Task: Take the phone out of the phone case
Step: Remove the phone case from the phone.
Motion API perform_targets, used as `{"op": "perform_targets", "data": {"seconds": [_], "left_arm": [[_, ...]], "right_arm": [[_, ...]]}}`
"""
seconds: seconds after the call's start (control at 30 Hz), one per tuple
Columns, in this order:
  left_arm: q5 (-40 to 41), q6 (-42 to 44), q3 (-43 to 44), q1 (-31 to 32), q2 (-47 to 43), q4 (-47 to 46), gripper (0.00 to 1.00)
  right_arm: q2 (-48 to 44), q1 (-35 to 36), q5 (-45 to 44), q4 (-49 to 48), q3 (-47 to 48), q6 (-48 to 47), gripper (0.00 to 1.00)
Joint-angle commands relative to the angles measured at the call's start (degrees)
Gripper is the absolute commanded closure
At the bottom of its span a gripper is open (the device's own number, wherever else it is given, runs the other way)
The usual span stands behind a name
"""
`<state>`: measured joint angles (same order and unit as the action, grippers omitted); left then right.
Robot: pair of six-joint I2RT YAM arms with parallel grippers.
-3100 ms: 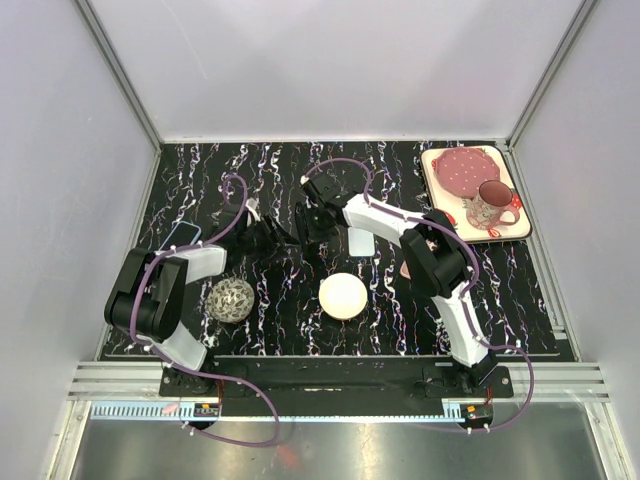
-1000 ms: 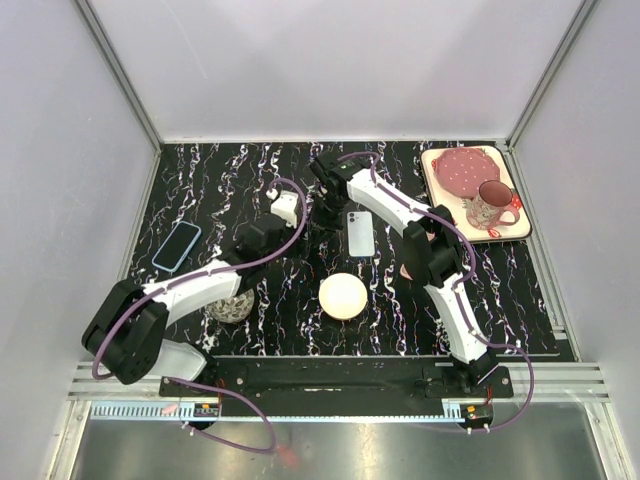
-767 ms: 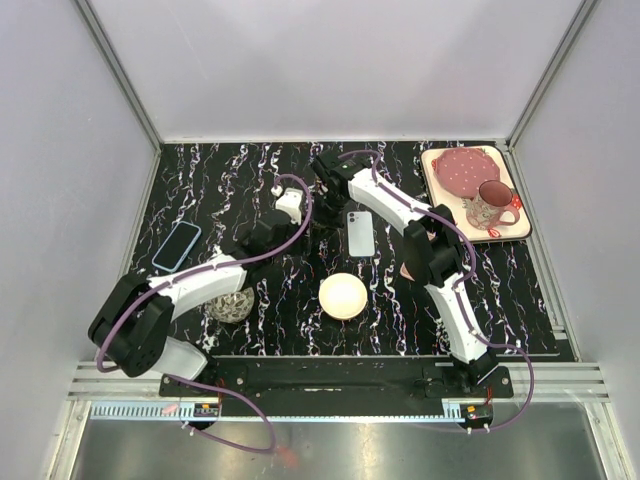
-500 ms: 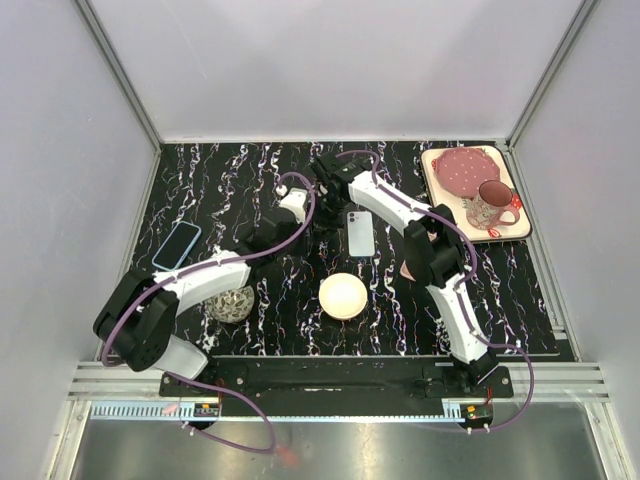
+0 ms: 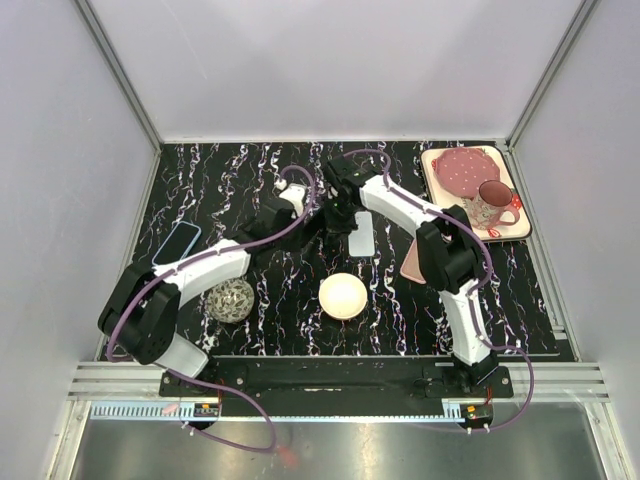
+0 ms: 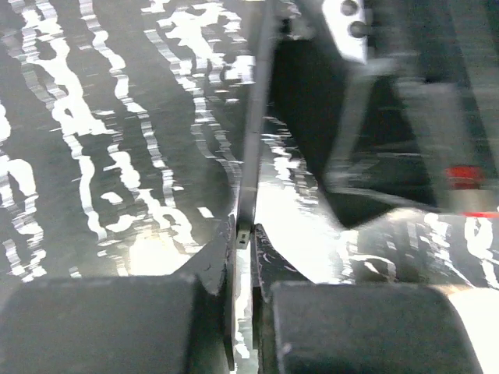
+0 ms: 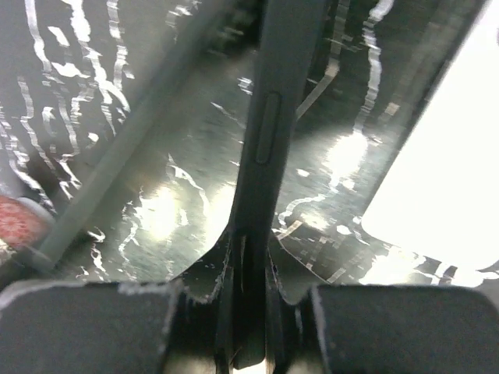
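I need to use my right gripper to set the phone case, now held above the table's middle, down on the table [image 5: 386,184], in the space between the far end of the light phone and the tray.
Above the table's middle, my two grippers hold a phone and case, dark, thin and edge-on. The right wrist view shows a dark slab [image 7: 269,132] with a side button, and my right gripper [image 7: 248,249] is shut on its end. In the left wrist view a thin dark edge with a small slot is pinched in my shut left gripper [image 6: 243,234]. From above, the left gripper [image 5: 320,222] and right gripper [image 5: 341,214] nearly touch. I cannot tell where case and phone part.
A light phone [image 5: 361,236] lies flat just below the grippers, and a blue-cased phone [image 5: 178,243] lies at the left. Also on the table are a pink flat piece [image 5: 411,263], a white bowl [image 5: 343,296], a woven ball [image 5: 231,299] and a tray [image 5: 434,158] with a plate and a mug [image 5: 489,207].
My left arm has reached right to the right gripper, and its jaws have gone from open to shut on the thin dark edge. The right gripper has shifted slightly, still gripping.
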<state>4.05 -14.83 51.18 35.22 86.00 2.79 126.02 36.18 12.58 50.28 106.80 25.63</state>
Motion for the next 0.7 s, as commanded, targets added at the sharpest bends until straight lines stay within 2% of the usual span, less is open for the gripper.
{"op": "perform_targets", "data": {"seconds": [0.0,0.4,0.57,0.67], "left_arm": [[12.12,2.44,1.82,-4.72,-0.56,0.99,1.00],[7.47,0.33,0.24,-5.16,-4.52,-2.17,1.00],[-6.84,1.47,1.02,-5.25,-4.44,-3.93,1.00],[-9.23,1.73,2.26,-5.25,-2.33,-2.87,1.00]], "right_arm": [[-6.48,-0.85,0.26,10.63,-1.68,-4.09,1.00],[-6.93,-2.08,1.82,7.12,-1.07,-2.16,1.00],[-4.47,-2.26,8.15,4.22,1.56,-0.41,1.00],[-2.62,-2.26,9.91,4.03,3.67,0.12,1.00]]}}
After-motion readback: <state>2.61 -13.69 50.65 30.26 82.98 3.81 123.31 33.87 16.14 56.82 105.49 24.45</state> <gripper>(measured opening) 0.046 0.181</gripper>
